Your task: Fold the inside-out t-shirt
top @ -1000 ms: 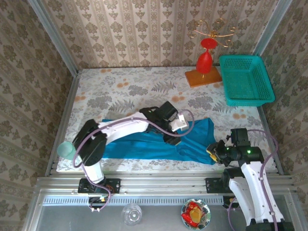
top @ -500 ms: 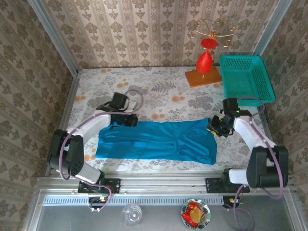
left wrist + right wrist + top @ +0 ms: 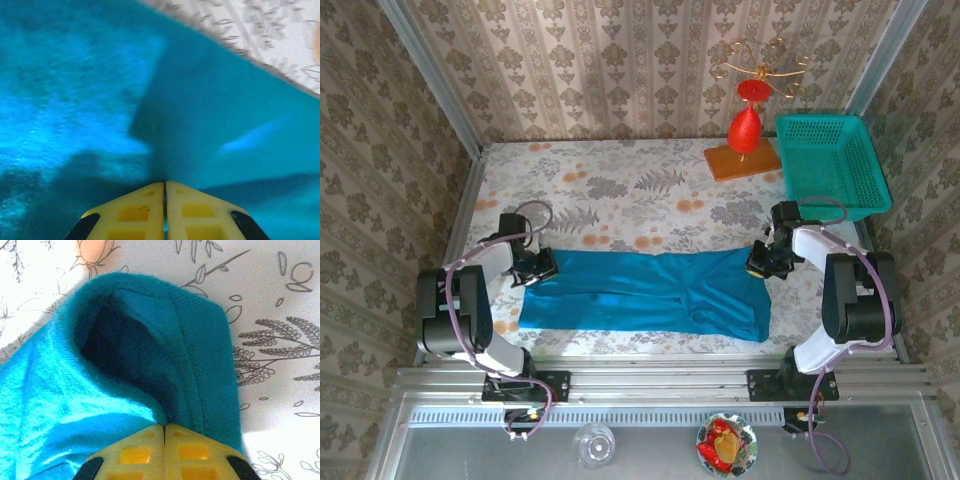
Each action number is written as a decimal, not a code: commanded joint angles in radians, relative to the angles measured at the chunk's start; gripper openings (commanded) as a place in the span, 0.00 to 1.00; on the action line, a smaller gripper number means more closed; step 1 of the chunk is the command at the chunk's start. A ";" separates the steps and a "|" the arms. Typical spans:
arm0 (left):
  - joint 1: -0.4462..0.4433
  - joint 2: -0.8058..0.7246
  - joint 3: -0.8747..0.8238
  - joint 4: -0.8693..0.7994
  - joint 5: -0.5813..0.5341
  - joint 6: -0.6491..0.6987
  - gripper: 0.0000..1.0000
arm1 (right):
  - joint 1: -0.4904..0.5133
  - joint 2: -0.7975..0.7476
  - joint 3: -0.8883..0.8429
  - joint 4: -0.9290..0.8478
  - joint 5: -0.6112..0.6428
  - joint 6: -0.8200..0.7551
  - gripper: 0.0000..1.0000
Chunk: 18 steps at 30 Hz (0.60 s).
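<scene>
I need to open my right gripper and take the middle of the hem (image 3: 764, 292), beside the creases, because the t-shirt's hem gapes open at the far corner in that gripper.
The inside-out t-shirt (image 3: 650, 292) lies as a long, flat blue band across the near half of the table. My left gripper (image 3: 537, 268) is at its far-left corner. In the left wrist view the yellow fingers (image 3: 135, 212) are pressed together on the blue fabric (image 3: 100, 100), and a sliver of cloth shows between them. My right gripper (image 3: 765, 262) is at the far-right corner. In the right wrist view its fingers (image 3: 197, 452) are shut on a raised, hollow fold of the shirt's thick hem (image 3: 200, 360).
A teal mesh basket (image 3: 830, 165) stands at the back right. Beside it is a red ornament on a wooden base (image 3: 745, 130). The flowered tablecloth (image 3: 620, 185) is bare beyond the shirt. A glass (image 3: 593, 443) and a bowl (image 3: 725, 440) sit below the front rail.
The left gripper has moved left along the shirt's far edge to its left corner. The right gripper went from the near right to the far-right corner and stays there. The shirt lies much as it did before.
</scene>
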 commanded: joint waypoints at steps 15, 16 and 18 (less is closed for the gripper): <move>0.051 -0.080 -0.016 0.008 0.060 -0.072 0.14 | -0.024 -0.033 0.075 -0.120 0.139 -0.003 0.16; 0.049 -0.113 -0.008 -0.004 0.058 -0.074 0.15 | -0.018 -0.060 0.077 -0.133 0.144 0.001 0.24; 0.040 -0.163 0.016 -0.055 0.032 -0.072 0.17 | 0.001 -0.109 0.079 -0.156 0.142 0.012 0.30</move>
